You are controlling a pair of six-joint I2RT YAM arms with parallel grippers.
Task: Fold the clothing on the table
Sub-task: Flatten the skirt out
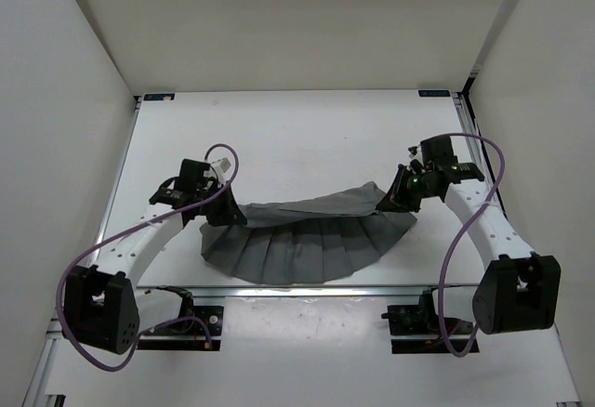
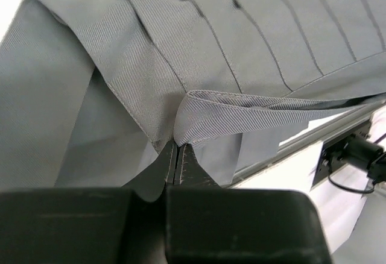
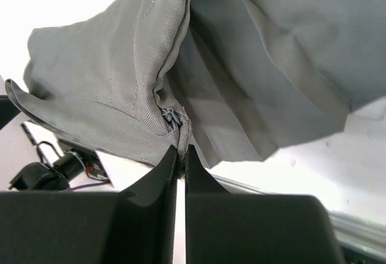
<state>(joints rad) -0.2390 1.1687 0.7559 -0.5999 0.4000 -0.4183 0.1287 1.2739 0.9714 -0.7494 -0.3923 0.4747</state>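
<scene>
The robot's right gripper needs to release the skirt's zip corner on the grey pleats (image 1: pixel 360 256) near the hem, behind the metal rail.
The clothing (image 1: pixel 297 244) is a dark grey pleated skirt lying fan-shaped near the front of the white table (image 1: pixel 297 137), its upper edge lifted at both ends. My left gripper (image 1: pixel 226 212) is shut on the skirt's left corner; in the left wrist view its fingertips (image 2: pixel 175 150) pinch a folded edge of the fabric (image 2: pixel 241 53). At the right end, my right gripper (image 1: pixel 390 201) is shut on the other corner, and the right wrist view shows its tips (image 3: pixel 181 150) clamped on a seam of the cloth (image 3: pixel 120 95) by a small zip pull.
A metal rail (image 1: pixel 307 288) runs along the table's front edge just below the skirt's hem. Both arm bases (image 1: pixel 102 309) (image 1: pixel 516 295) and purple cables (image 1: pixel 465 240) stand at the front corners. White walls close in the sides and back.
</scene>
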